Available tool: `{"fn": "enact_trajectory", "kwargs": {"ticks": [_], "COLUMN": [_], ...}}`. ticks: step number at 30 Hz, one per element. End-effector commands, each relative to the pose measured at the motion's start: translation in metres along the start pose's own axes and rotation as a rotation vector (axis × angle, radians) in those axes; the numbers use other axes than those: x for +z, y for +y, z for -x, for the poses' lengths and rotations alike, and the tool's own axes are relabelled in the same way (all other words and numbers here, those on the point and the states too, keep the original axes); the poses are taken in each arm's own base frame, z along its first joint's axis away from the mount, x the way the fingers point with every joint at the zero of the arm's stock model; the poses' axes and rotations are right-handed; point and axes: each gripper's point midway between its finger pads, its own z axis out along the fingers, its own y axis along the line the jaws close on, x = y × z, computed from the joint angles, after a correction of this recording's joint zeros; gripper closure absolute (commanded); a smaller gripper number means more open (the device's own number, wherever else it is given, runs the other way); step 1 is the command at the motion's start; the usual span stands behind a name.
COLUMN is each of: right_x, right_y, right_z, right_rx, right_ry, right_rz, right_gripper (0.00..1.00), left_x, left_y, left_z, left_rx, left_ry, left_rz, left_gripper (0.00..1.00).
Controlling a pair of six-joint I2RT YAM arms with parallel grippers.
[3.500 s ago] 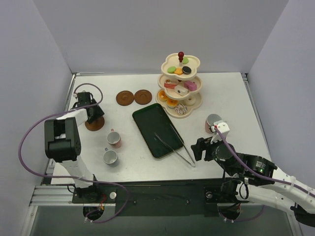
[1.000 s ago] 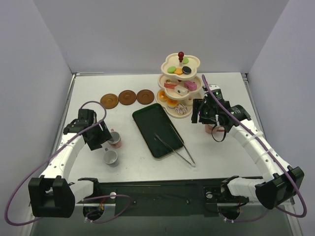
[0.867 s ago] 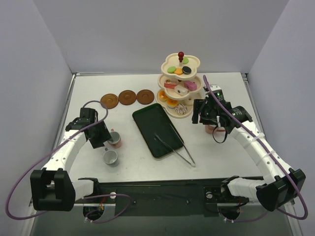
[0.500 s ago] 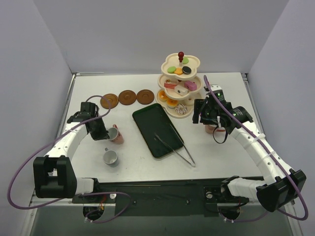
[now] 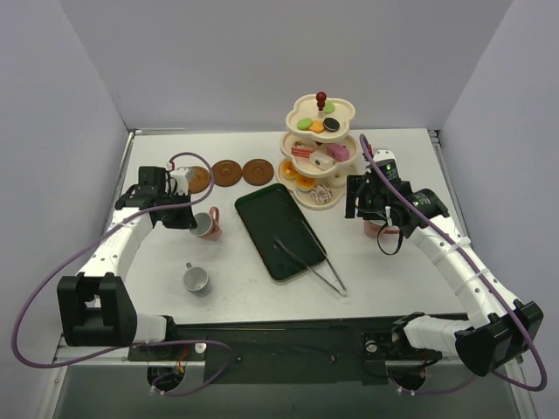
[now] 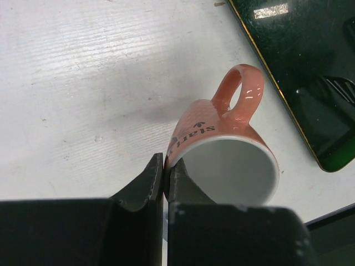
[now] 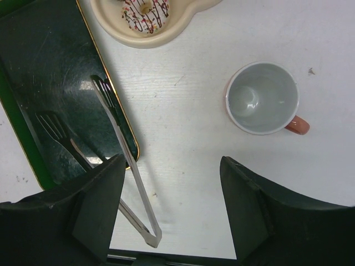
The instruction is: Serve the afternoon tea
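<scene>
Left gripper holds pink cup too near its handle; I will set it down, then grip the cup's rim (image 5: 199, 236) opposite its handle.
My left gripper (image 5: 190, 216) (image 6: 165, 167) is shut on the rim of a pink cup (image 5: 208, 225) (image 6: 228, 160). One finger is inside the cup and one outside, and the cup is tilted with its handle away from me. Just behind it lie three brown saucers (image 5: 229, 172); the leftmost saucer (image 5: 199, 180) is partly hidden by my wrist. A grey cup (image 5: 196, 278) stands nearer the front. My right gripper (image 5: 367, 199) (image 7: 172, 160) hangs open over a second pink cup (image 5: 376, 230) (image 7: 262, 98), upright on the table. The cream three-tier stand (image 5: 319, 144) holds sweets.
A dark green tray (image 5: 272, 225) (image 7: 52, 94) lies mid-table with long metal tongs (image 5: 313, 255) (image 7: 125, 166) across its near right corner. The stand's bottom tier with a sprinkled donut (image 7: 145, 11) is just beyond my right gripper. Side walls close in left and right.
My left gripper has shut on the pink cup's rim and carried it back and rightward toward the saucers. The right arm has moved back.
</scene>
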Motion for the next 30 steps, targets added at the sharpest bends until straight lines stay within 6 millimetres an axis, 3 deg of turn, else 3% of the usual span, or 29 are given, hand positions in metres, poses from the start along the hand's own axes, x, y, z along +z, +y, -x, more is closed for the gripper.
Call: {"fn": "enact_trajectory", "kwargs": {"ticks": [1,6,16,23,25,26,30], "right_x": [-0.004,-0.002,-0.004,-0.004,-0.003,-0.003,-0.003], "right_y": [-0.008,-0.005,-0.005,-0.005,-0.004,-0.004,-0.003], "right_z": [0.010,0.010,0.010,0.007,0.007,0.007,0.007], "right_rx": [-0.009,-0.006,0.007,0.015,0.017,0.017,0.017], "right_ry": [-0.049,-0.041,-0.046,-0.041,-0.038,-0.037,-0.037], "right_rz": [-0.036,-0.025,-0.022,-0.018,-0.016,-0.015,-0.013], "right_gripper": [0.36,0.36,0.36,0.36,0.36,0.36,0.36], "left_x": [0.000,0.013,0.047,0.056,0.056,0.056,0.052], "left_y": [0.000,0.028,0.054,0.055,0.056,0.056,0.055], "left_z": [0.044,0.060,0.057,0.054,0.052,0.051,0.047], "left_rx": [0.130,0.154,0.226,0.257,0.246,0.220,0.129], "left_ry": [-0.119,-0.096,0.069,0.107,0.112,0.111,0.111], "left_rz": [-0.019,0.076,0.124,0.167,0.186,0.193,0.212], "left_gripper": [1.00,1.00,1.00,1.00,0.93,0.81,0.55]}}
